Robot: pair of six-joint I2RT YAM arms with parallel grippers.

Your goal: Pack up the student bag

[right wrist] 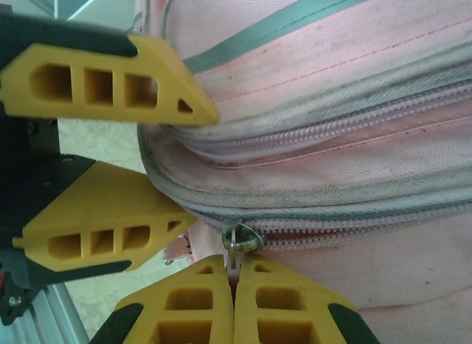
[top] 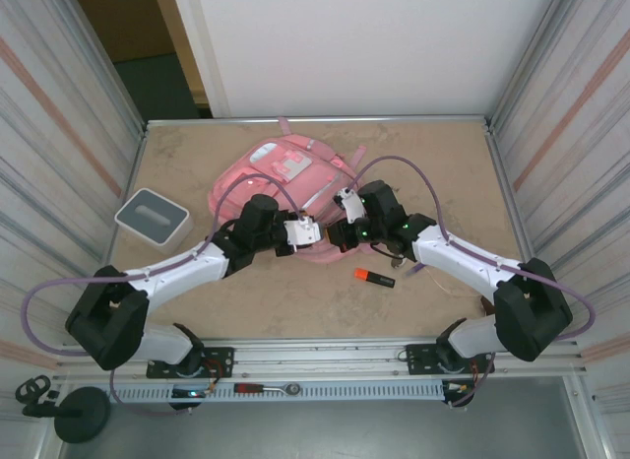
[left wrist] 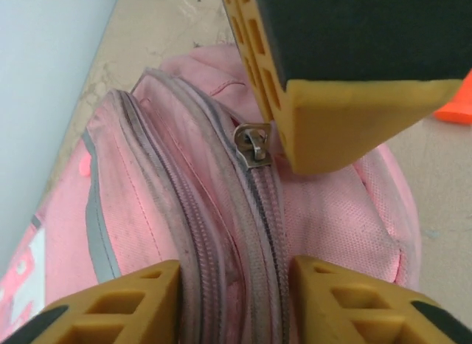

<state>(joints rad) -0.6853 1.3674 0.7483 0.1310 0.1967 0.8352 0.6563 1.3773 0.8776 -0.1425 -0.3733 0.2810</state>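
My left gripper straddles the bag's thick fold; it should open, back off and pinch the bag's zipper seam (left wrist: 259,266) while my right gripper pulls the zipper tab.
The student bag (top: 285,178), a pink fabric backpack, lies flat at the middle back of the table. My left gripper (left wrist: 236,289) straddles a raised ridge of the bag's near end, and both yellow fingers press the zipper seams between them. The right gripper (right wrist: 234,266) is shut on the thin pull tab of a metal zipper slider (right wrist: 242,239) on the bag's edge. That slider (left wrist: 254,145) sits at the end of its open track, right beside the right gripper's finger (left wrist: 346,115). From above, the two grippers meet nose to nose at the bag's near edge, left gripper (top: 307,230) and right gripper (top: 341,229).
An orange highlighter (top: 374,278) lies on the table just in front of the right gripper. A grey and white box (top: 153,216) stands at the left. Corrugated walls close in the table on both sides.
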